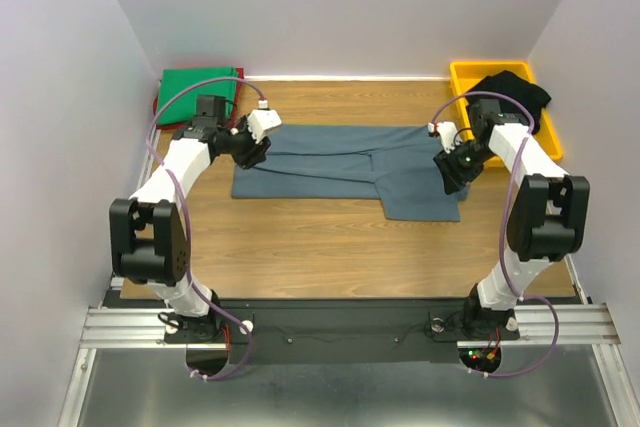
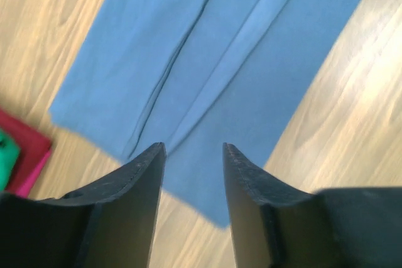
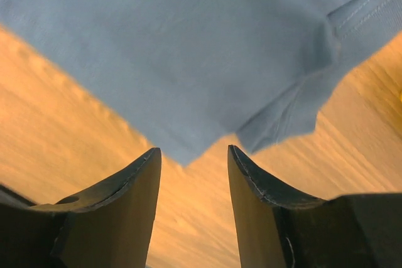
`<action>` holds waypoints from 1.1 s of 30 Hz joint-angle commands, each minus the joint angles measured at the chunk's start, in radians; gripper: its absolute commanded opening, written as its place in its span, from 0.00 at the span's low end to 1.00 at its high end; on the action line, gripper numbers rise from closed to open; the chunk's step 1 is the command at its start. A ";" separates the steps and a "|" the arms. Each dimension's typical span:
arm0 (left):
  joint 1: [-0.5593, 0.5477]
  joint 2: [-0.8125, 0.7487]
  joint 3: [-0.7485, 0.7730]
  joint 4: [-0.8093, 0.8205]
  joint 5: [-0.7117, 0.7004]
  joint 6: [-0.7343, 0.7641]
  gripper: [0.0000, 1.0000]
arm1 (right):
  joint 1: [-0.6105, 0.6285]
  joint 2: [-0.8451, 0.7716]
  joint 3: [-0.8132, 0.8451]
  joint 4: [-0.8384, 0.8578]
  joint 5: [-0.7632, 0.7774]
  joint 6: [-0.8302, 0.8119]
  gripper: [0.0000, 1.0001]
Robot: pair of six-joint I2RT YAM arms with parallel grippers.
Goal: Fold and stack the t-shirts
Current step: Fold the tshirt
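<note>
The slate blue-grey t-shirt has a hanging sleeve. My right gripper will next grab it by the hanging sleeve's near corner (image 1: 458,218) (image 3: 186,160), the one closer to the yellow bin.
The slate blue-grey t-shirt (image 1: 345,167) lies flat on the wooden table, folded lengthwise, one sleeve hanging toward the near right. My left gripper (image 1: 255,152) is open and empty above its left end; the cloth (image 2: 213,61) shows past the jaws. My right gripper (image 1: 450,172) is open and empty above the shirt's right edge; a corner and sleeve hem (image 3: 207,48) lie just beyond the jaws. A folded green t-shirt (image 1: 198,85) sits on a red one (image 1: 160,107) at the far left corner. A black t-shirt (image 1: 512,94) lies in the yellow bin.
The yellow plastic bin (image 1: 470,75) stands at the far right corner, against the wall. White walls close in the table on three sides. The red shirt's edge (image 2: 22,155) shows at the left of the left wrist view.
</note>
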 commanded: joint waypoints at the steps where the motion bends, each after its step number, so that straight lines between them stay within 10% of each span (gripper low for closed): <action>1: 0.006 0.119 -0.015 0.112 -0.065 -0.148 0.50 | -0.007 0.061 0.036 0.132 -0.013 0.124 0.52; 13: 0.008 0.263 -0.092 0.126 -0.216 -0.182 0.40 | -0.004 0.253 0.077 0.221 0.025 0.219 0.44; 24: 0.061 0.079 -0.362 0.066 -0.240 -0.061 0.38 | 0.008 0.066 -0.166 0.176 -0.012 0.197 0.47; 33: -0.007 -0.102 -0.204 -0.057 0.010 -0.002 0.50 | 0.008 -0.184 -0.126 -0.025 -0.046 0.049 0.51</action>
